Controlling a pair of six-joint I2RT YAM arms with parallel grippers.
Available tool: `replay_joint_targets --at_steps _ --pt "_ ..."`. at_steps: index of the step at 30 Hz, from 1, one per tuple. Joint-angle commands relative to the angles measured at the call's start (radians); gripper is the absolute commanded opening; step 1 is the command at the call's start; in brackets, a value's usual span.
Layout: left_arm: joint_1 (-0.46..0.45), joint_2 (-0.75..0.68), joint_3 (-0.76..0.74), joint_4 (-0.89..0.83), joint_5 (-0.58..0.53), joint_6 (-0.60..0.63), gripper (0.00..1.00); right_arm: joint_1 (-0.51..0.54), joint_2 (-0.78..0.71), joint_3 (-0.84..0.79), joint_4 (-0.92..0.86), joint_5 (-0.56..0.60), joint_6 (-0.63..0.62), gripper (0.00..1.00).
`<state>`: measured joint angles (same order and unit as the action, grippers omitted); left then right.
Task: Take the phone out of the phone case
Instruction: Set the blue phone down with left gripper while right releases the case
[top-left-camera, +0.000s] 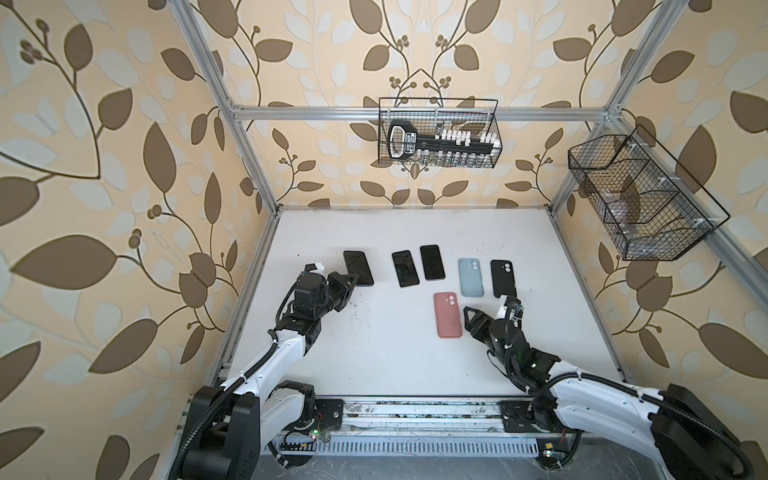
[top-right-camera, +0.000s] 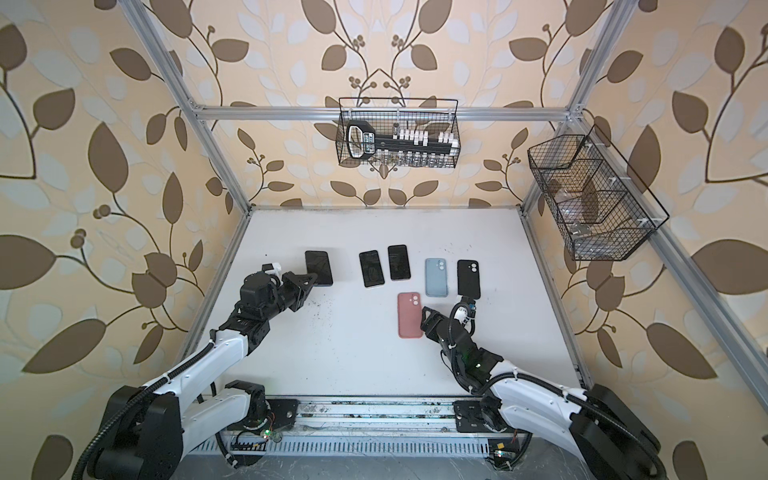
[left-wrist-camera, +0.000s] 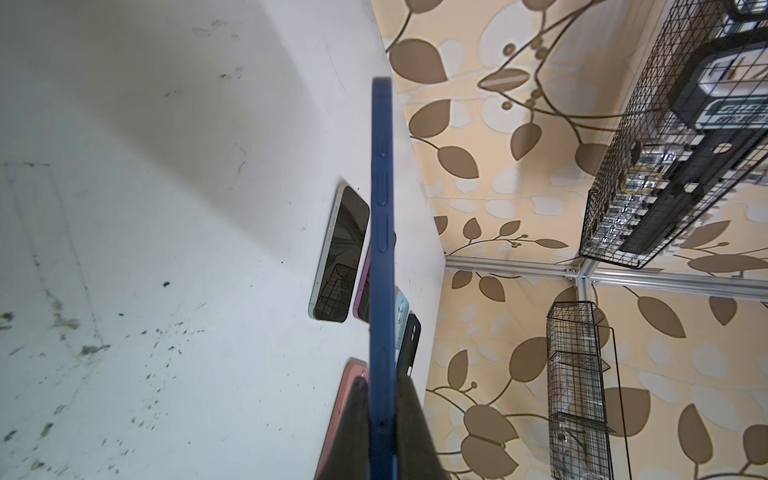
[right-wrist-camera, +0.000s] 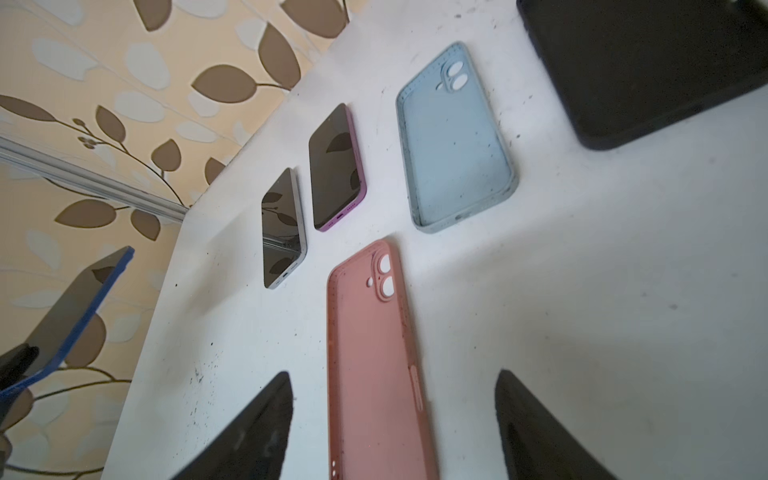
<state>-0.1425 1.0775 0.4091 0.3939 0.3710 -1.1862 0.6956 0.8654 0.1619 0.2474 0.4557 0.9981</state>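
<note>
My left gripper will release the phone with the dark screen on the white table (top-left-camera: 371, 284) (left-wrist-camera: 244, 281) next to the bare phones, across from the light blue case.
My left gripper (top-left-camera: 351, 282) (top-right-camera: 309, 282) (left-wrist-camera: 382, 380) is shut on the near end of a dark-screened phone (top-left-camera: 358, 268) (top-right-camera: 318, 268). The phone has a blue frame and is held above the table at the left. An empty pink case (top-left-camera: 448, 314) (top-right-camera: 409, 314) (right-wrist-camera: 374, 332) lies flat, open side up, right of centre. My right gripper (top-left-camera: 466, 320) (top-right-camera: 424, 318) (right-wrist-camera: 394, 374) stands open just off its right long edge, neither finger touching it.
Two bare phones (top-left-camera: 405, 268) (top-left-camera: 432, 262) lie screen up mid-table. An empty light blue case (top-left-camera: 471, 277) and a black case (top-left-camera: 503, 278) lie to their right. Wire baskets hang on the back rail (top-left-camera: 438, 133) and on the right rail (top-left-camera: 640, 199).
</note>
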Motion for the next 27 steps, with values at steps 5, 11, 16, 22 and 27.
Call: replay_joint_targets --at_steps 5,11,16,22,27 --pt "0.006 0.174 0.002 0.346 0.138 0.093 0.00 -0.102 -0.080 0.088 -0.184 -0.071 -0.176 1.00" --pt "0.006 0.285 -0.012 0.407 0.143 0.134 0.00 -0.126 -0.067 0.099 -0.171 -0.109 -0.205 1.00" --pt "0.006 0.337 -0.021 0.424 0.140 0.160 0.00 -0.129 -0.042 0.083 -0.139 -0.123 -0.199 1.00" --pt "0.004 0.491 -0.037 0.578 0.165 0.131 0.00 -0.132 -0.012 0.064 -0.093 -0.137 -0.185 1.00" --pt "0.004 0.591 -0.060 0.676 0.152 0.119 0.00 -0.136 0.008 0.070 -0.086 -0.146 -0.192 1.00"
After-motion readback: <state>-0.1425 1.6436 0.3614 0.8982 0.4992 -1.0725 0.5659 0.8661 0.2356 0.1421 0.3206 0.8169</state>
